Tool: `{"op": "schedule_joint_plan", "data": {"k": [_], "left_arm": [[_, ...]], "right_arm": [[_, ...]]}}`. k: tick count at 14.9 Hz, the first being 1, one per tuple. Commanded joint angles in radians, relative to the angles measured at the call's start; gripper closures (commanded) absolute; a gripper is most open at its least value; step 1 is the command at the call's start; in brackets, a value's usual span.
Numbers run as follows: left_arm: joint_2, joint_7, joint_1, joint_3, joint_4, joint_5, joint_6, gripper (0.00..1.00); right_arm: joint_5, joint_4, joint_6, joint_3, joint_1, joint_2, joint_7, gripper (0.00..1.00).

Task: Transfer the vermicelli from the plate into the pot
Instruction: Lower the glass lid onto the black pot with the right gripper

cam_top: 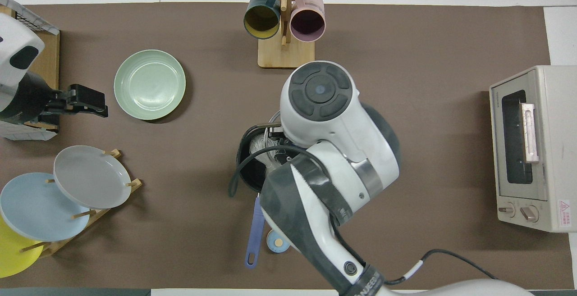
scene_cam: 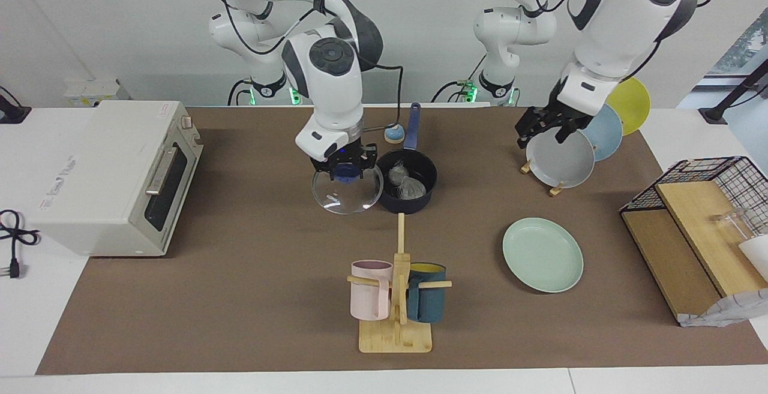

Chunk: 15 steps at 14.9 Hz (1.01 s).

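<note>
The glass lid, now held in the air at the pot's rim, will be let go by my right gripper on the rim of the dark navy pot (cam_top: 270, 159), over both vermicelli nests.
The dark navy pot (scene_cam: 420, 202) stands mid-table, its blue handle (scene_cam: 412, 124) pointing toward the robots. Both vermicelli nests (scene_cam: 398, 173) (scene_cam: 412, 187) lie inside it. The mint-green plate (scene_cam: 543, 254) (cam_top: 149, 84) is bare. My right gripper (scene_cam: 344, 172) is shut on the blue knob of a glass lid (scene_cam: 347, 195), held in the air with its edge at the pot's rim. In the overhead view my right arm hides most of the pot (cam_top: 245, 161). My left gripper (scene_cam: 547, 127) (cam_top: 85, 101) is open, empty and raised over the grey plate (scene_cam: 561, 157).
A plate rack holds the grey, light blue (scene_cam: 603, 127) and yellow (scene_cam: 630, 103) plates toward the left arm's end. A mug stand (scene_cam: 396, 298) stands farther out than the pot. A toaster oven (scene_cam: 114, 172) is at the right arm's end, a wire basket (scene_cam: 702, 214) at the left arm's. A small blue knob (scene_cam: 393, 134) lies beside the handle.
</note>
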Motion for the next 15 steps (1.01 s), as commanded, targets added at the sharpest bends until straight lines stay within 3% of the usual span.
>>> {"op": "schedule_joint_plan", "data": {"k": [1,6,15], "left_arm": [[-0.033,0.012,0.003,-0.015,-0.053,0.027,-0.007,0.0],[-0.033,0.008,-0.003,-0.016,-0.028,0.065,-0.018,0.0],[-0.043,0.016,0.006,-0.018,-0.025,0.082,-0.016,0.0]], "right_arm": [[0.004,-0.001,0.041,-0.003,0.044,-0.002,0.055,0.71],[-0.054,-0.013,0.077,-0.003,0.107,0.046,0.098,0.7],[-0.048,-0.036,0.103,-0.001,0.109,0.077,0.121,0.69]]}}
